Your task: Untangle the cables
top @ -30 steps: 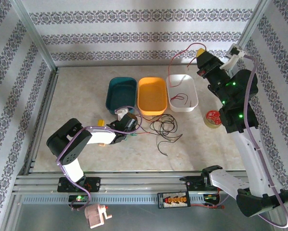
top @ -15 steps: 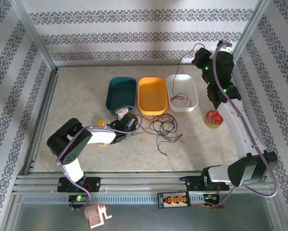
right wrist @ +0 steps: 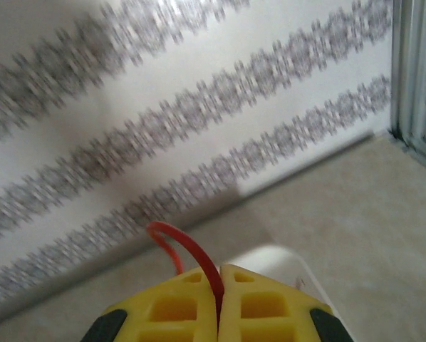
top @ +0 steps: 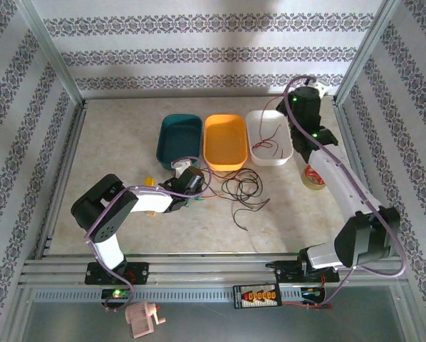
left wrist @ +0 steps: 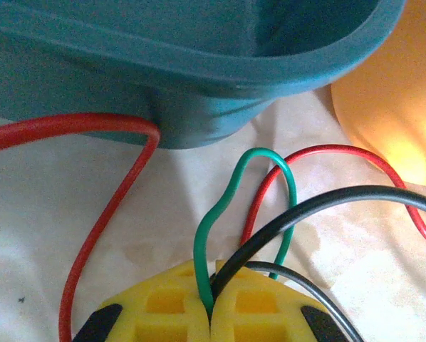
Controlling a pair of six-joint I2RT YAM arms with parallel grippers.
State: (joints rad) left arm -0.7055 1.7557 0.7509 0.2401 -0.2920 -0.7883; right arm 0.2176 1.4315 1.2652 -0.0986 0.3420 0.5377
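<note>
Next, I release the red cable with my right gripper on the bottom of the white bin [top: 265, 142], next to the orange bin.
A loose tangle of thin black, red and green cables [top: 241, 189] lies on the table in front of the orange bin [top: 224, 142]. My left gripper [top: 187, 176] sits low at the near end of the teal bin [top: 179, 135]. Its yellow jaws [left wrist: 211, 276] are shut on a green cable [left wrist: 207, 235] and a black cable [left wrist: 284, 224]; a red cable [left wrist: 113, 206] loops past on the left. My right gripper [top: 293, 105] is raised by the far right corner of the white bin [top: 270, 137], shut [right wrist: 219, 285] on a red cable [right wrist: 188, 246] that hangs into that bin.
Teal, orange and white bins stand in a row at mid-table. A small red roll [top: 317, 178] lies right of the white bin, partly behind the right arm. Patterned walls and metal frame posts close in the back and sides.
The right arm has swung left and down from the back right corner toward the white bin, carrying the red cable. The left arm has stayed still.
</note>
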